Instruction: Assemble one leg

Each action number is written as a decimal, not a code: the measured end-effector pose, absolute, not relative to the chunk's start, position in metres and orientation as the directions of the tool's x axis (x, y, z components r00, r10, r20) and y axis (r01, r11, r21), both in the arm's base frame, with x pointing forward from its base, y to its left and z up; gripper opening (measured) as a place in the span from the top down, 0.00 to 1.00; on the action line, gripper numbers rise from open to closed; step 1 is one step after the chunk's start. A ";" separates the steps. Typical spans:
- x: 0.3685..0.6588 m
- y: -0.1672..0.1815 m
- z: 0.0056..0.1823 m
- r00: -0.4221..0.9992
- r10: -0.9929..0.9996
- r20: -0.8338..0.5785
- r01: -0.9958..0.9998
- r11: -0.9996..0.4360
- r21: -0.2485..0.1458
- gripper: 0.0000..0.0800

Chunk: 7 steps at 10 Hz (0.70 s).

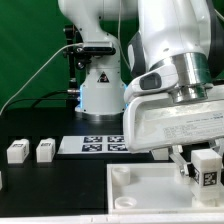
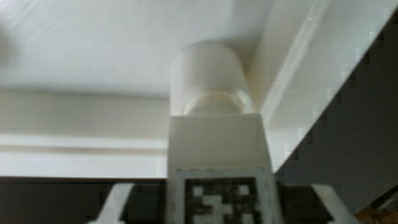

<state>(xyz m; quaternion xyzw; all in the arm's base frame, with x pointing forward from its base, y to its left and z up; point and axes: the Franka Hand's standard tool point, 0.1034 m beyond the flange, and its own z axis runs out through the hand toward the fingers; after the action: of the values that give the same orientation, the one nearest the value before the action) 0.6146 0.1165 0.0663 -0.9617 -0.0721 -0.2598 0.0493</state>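
Observation:
The leg stands upright at the slab's corner but my gripper holds it slanted, so next I open, retake its top [image 1: 207,156] from straighter above and turn it.
My gripper [image 1: 203,172] is at the exterior view's right, shut on a leg [image 1: 206,168], a small white block with a black-and-white marker facing the camera. It holds the leg upright over the near right part of the large flat white slab [image 1: 140,192]. In the wrist view the leg [image 2: 217,140] runs away from my gripper [image 2: 217,206], and its round peg end [image 2: 210,70] is close to the slab's raised rim [image 2: 89,120]. I cannot tell whether the peg touches the slab. Two more legs [image 1: 17,151] [image 1: 44,150] stand on the black table at the left.
The marker board [image 1: 100,144] lies flat in front of the robot base [image 1: 98,95], between the spare legs and my gripper. A socket [image 1: 122,176] shows in the slab's far left corner. A white cable runs behind at the left.

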 end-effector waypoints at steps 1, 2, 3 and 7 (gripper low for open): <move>0.615 0.117 0.066 0.849 0.112 0.517 0.164 -0.985 -0.056 0.64; 0.615 0.117 0.066 0.836 0.108 0.538 0.162 -0.985 -0.054 0.64; 0.617 0.117 0.065 0.821 0.101 0.562 0.158 -0.986 -0.053 0.64; 0.617 0.117 0.063 0.828 0.092 0.553 0.148 -0.987 -0.056 0.50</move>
<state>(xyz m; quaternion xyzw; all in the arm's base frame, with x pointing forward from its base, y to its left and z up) 0.6165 0.1166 0.0629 -0.9549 -0.0628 -0.2862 0.0484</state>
